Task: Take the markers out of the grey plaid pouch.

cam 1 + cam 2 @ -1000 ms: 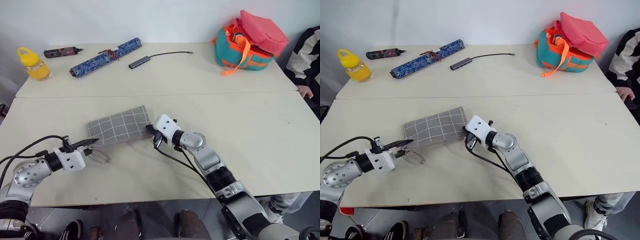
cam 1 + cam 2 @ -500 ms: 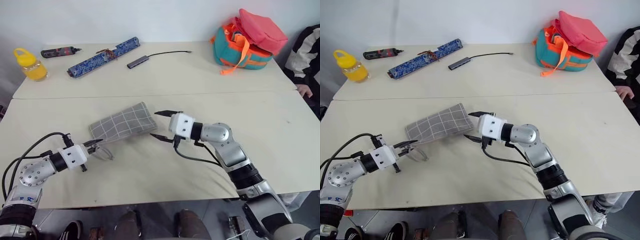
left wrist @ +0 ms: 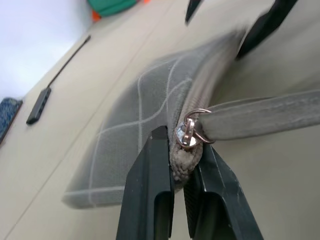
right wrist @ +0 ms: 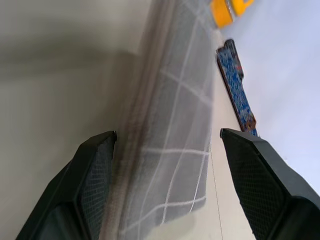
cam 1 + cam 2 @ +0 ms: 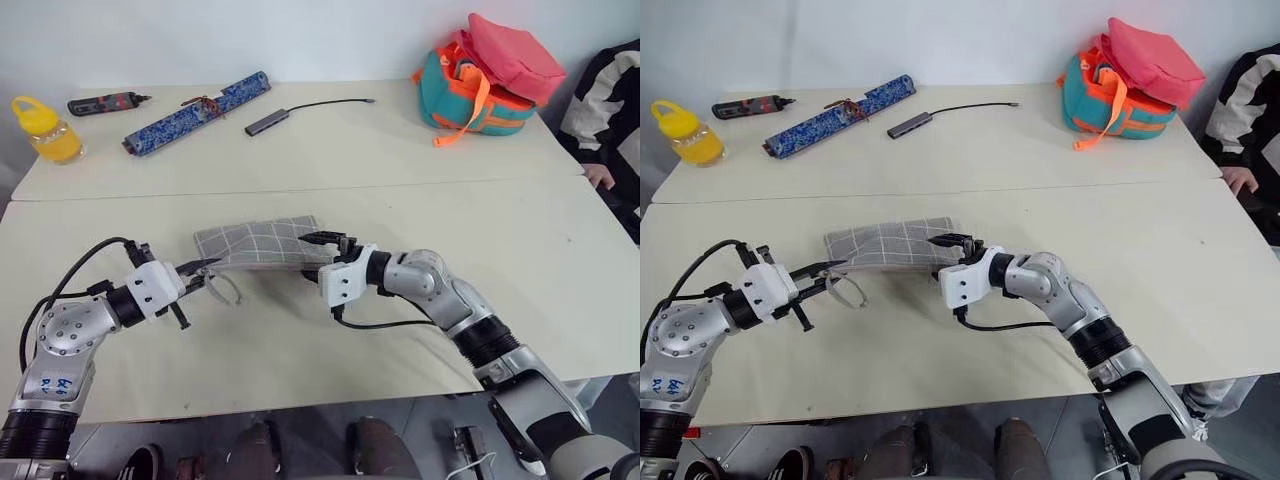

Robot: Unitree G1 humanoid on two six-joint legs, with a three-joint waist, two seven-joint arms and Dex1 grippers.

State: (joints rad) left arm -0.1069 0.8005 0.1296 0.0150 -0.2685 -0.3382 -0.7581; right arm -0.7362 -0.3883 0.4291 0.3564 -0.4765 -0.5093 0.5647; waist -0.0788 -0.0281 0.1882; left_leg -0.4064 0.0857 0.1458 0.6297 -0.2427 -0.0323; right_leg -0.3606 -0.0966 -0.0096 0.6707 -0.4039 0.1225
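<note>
My left gripper pinches the zip by the ring. So my right gripper should hold the pouch while my left gripper takes its end (image 5: 205, 246) below the zip.
The grey plaid pouch (image 5: 258, 243) is in front of me, zip edge toward me and lifted off the table. My left gripper (image 5: 198, 268) is shut on the pouch's left end, pinching the fabric (image 3: 182, 160) just under a small metal ring, and a grey loop (image 5: 228, 290) hangs beside it. My right gripper (image 4: 167, 137) is open at the pouch's right end, one finger (image 4: 95, 170) on either side of it and the grid fabric between them. The markers are hidden.
At the far edge sit a yellow bottle (image 5: 42, 128), a black-and-red tool (image 5: 105, 102), a long blue patterned roll (image 5: 195, 100) and a grey USB stick on a cable (image 5: 268, 123). A teal-orange-pink bag (image 5: 490, 75) stands far right, beside a person's sleeve (image 5: 605, 100).
My right gripper let go of the pouch's right end, opened, rolled and now straddles that end. The left gripper has risen and moved right a little, still holding the left end.
</note>
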